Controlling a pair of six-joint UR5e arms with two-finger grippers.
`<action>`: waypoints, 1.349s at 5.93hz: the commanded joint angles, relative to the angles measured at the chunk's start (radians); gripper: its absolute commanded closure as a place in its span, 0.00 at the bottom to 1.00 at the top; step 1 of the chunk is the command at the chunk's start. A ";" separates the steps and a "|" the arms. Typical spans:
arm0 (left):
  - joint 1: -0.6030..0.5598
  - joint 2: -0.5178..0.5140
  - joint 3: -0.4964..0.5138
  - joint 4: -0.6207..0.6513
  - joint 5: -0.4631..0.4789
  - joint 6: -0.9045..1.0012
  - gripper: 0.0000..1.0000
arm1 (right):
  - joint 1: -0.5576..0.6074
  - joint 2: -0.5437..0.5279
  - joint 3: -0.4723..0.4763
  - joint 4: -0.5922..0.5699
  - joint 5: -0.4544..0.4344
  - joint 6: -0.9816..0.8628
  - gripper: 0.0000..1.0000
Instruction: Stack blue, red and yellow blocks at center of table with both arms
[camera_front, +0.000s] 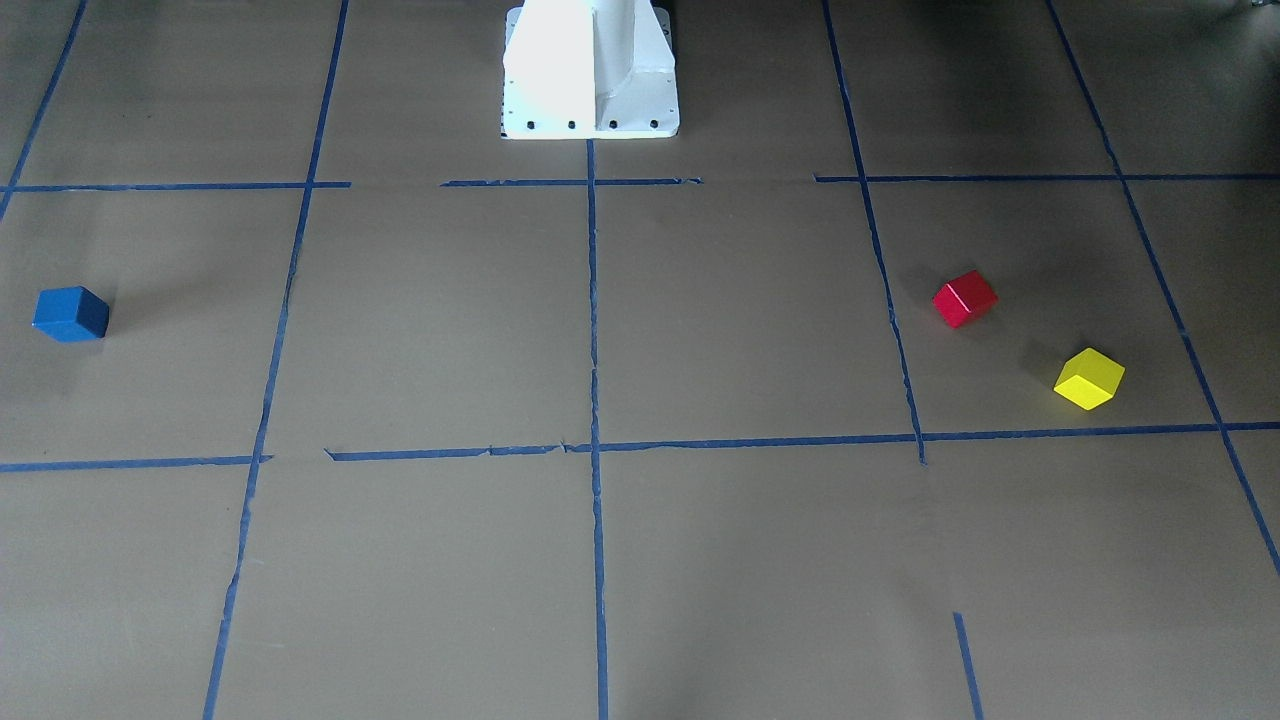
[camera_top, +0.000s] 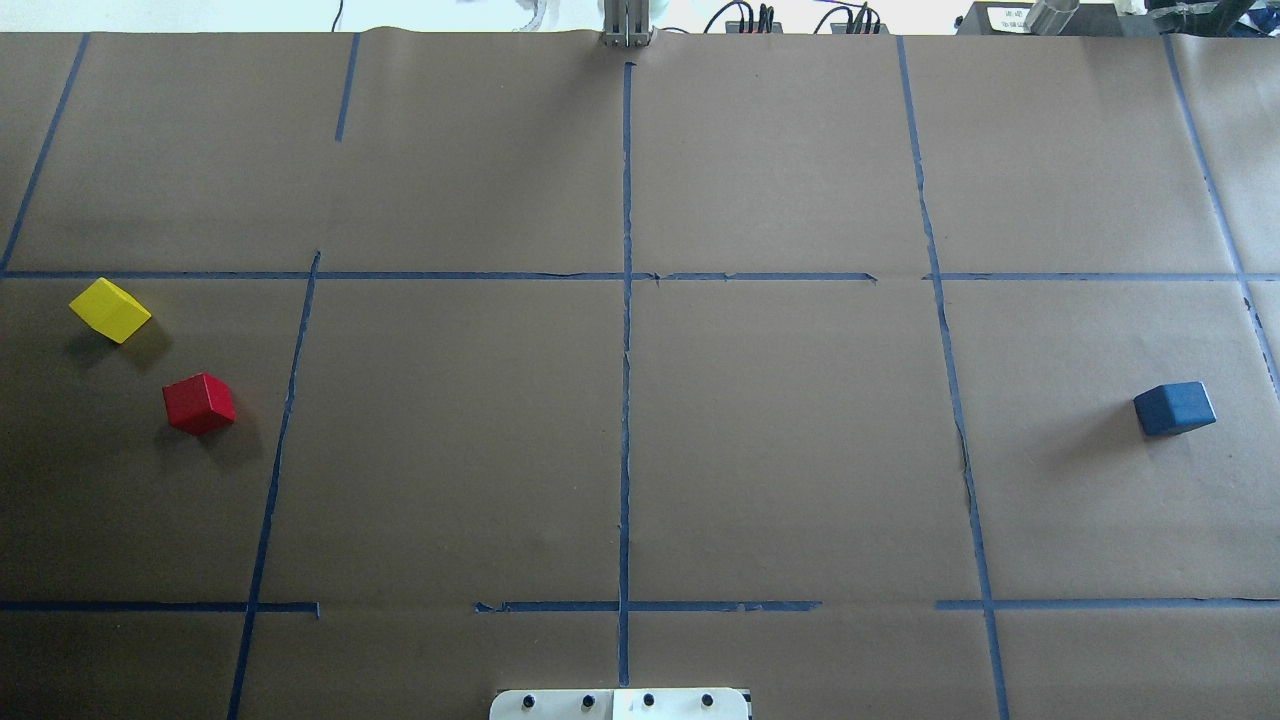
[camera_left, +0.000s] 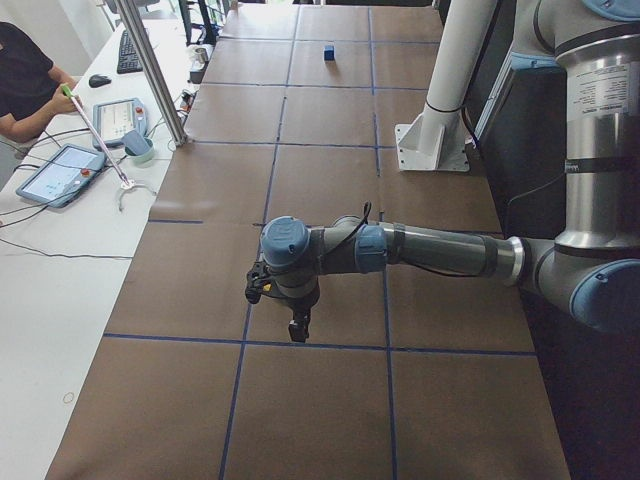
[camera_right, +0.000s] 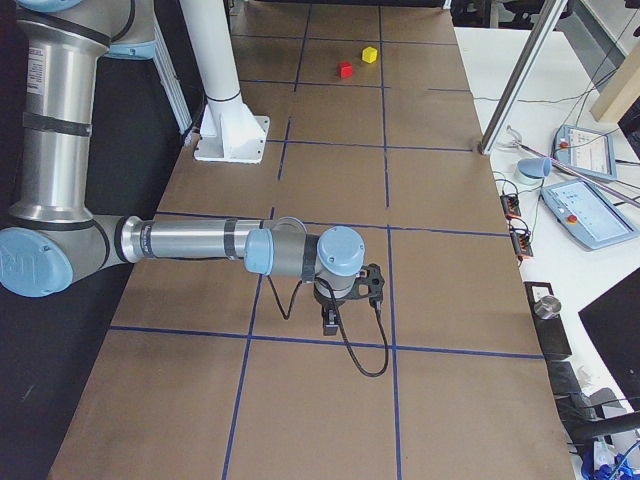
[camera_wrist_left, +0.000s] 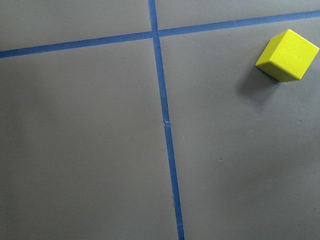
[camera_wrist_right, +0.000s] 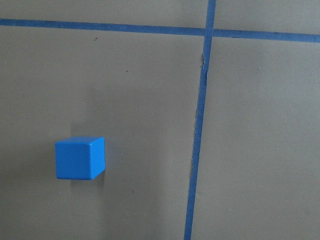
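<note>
The robot's right gripper needs to next move to the blue block and close on the side (camera_front: 92, 314) facing the table's center and on the opposite one.
On the brown taped table (camera_top: 780, 430) the blue block (camera_top: 1175, 408) sits alone far on the right. The red block (camera_top: 199, 403) and yellow block (camera_top: 110, 310) lie close together far on the left, apart from each other. The left wrist view has the yellow block (camera_wrist_left: 287, 55) at its upper right; the right wrist view has the blue block (camera_wrist_right: 80, 158) at lower left. My left gripper (camera_left: 297, 328) and right gripper (camera_right: 329, 322) point down above the table and show only in the side views. Both are open.
The white pedestal (camera_front: 590, 70) stands at the robot's edge of the table, at its middle. A metal pole (camera_left: 155, 70) rises at the far edge. Beside it a white desk holds tablets (camera_left: 60, 175), and a person (camera_left: 25, 85) sits there.
</note>
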 joint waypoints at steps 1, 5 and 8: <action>0.006 0.000 0.001 -0.003 0.011 0.005 0.00 | -0.001 0.002 0.001 0.000 0.002 0.004 0.00; 0.012 -0.002 -0.005 -0.012 0.009 -0.003 0.00 | -0.001 -0.017 -0.007 0.106 0.011 0.001 0.00; 0.012 0.003 -0.007 -0.015 0.002 0.003 0.00 | -0.134 -0.006 -0.046 0.220 0.066 0.070 0.00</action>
